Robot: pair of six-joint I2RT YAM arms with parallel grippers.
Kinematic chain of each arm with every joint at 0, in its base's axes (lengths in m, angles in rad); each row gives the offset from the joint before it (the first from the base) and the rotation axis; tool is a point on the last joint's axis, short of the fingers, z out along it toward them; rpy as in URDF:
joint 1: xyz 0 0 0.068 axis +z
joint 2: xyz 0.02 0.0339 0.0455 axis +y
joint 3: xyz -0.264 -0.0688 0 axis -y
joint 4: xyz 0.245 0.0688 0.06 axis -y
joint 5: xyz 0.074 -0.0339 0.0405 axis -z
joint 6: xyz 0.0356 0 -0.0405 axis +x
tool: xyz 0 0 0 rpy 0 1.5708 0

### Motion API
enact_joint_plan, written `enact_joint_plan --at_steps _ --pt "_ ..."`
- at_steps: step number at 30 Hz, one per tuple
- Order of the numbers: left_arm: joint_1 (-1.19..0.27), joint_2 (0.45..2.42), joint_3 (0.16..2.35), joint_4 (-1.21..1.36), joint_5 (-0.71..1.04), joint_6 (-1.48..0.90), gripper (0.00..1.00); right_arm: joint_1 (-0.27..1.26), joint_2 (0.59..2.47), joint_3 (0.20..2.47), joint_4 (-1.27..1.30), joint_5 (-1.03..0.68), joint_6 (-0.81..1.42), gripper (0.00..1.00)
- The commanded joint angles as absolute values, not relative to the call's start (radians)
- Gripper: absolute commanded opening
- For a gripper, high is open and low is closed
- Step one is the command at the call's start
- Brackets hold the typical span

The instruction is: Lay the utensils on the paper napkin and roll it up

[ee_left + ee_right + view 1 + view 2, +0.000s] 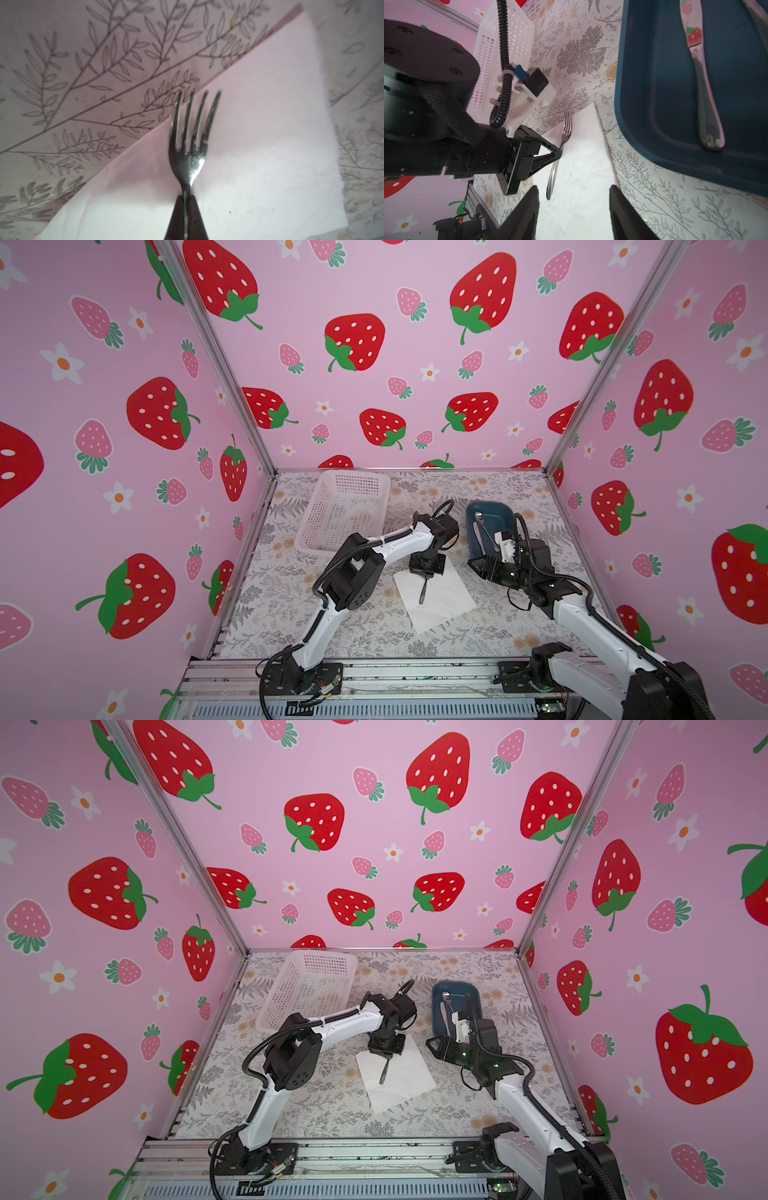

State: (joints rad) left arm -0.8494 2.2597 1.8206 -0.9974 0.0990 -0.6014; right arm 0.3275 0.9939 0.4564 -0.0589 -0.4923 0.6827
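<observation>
I need to next grip the silvery spoon in the blue tray with my right gripper at the spoon's neck (482, 524), just below its bowl.
The white paper napkin (440, 605) (403, 1085) lies flat at mid-table. My left gripper (426, 576) (386, 1056) (185, 200) points down over its far edge, shut on the neck of the dark fork (423, 593) (384, 1073) (191, 133). The fork's handle stretches over the napkin toward the front, and its tines (568, 122) reach the napkin's (259, 145) far edge. I cannot tell whether the fork rests on the paper. My right gripper (473, 563) (432, 1045) (574, 188) hovers open and empty at the napkin's (581, 176) right side. A silvery spoon (479, 517) (446, 997) lies in the blue tray.
The dark blue tray (496, 509) (469, 990) (643, 104) sits just right of and behind the napkin, with a silvery utensil (704, 99) in it. A white perforated basket (332, 539) (291, 1011) stands flat at the back left. Pink walls close in three sides.
</observation>
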Motion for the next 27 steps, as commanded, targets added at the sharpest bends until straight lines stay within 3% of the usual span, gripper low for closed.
enact_joint_plan --at_steps 1,5,6,11,17,21,27 --pt "-0.852 2.217 1.815 -1.024 0.051 -0.623 0.05 0.333 0.981 0.483 -0.096 -0.448 0.670 0.56" --pt "-0.852 2.215 1.800 -1.007 0.054 -0.625 0.05 0.333 0.974 0.495 -0.106 -0.430 0.670 0.57" --pt "-0.850 2.221 1.806 -1.013 0.055 -0.625 0.10 0.334 0.973 0.500 -0.111 -0.426 0.670 0.57" --pt "-0.850 2.228 1.806 -1.012 0.069 -0.627 0.15 0.333 0.959 0.535 -0.172 -0.366 0.640 0.57" --pt "-0.853 2.162 1.798 -1.004 0.053 -0.626 0.38 0.325 0.933 0.654 -0.274 -0.171 0.560 0.60" --pt "-0.851 2.082 1.781 -0.986 0.037 -0.630 0.43 0.291 1.053 0.777 -0.372 -0.073 0.496 0.60" --pt "-0.841 2.000 1.720 -0.955 0.034 -0.642 0.43 0.255 1.275 0.928 -0.453 -0.041 0.425 0.56"
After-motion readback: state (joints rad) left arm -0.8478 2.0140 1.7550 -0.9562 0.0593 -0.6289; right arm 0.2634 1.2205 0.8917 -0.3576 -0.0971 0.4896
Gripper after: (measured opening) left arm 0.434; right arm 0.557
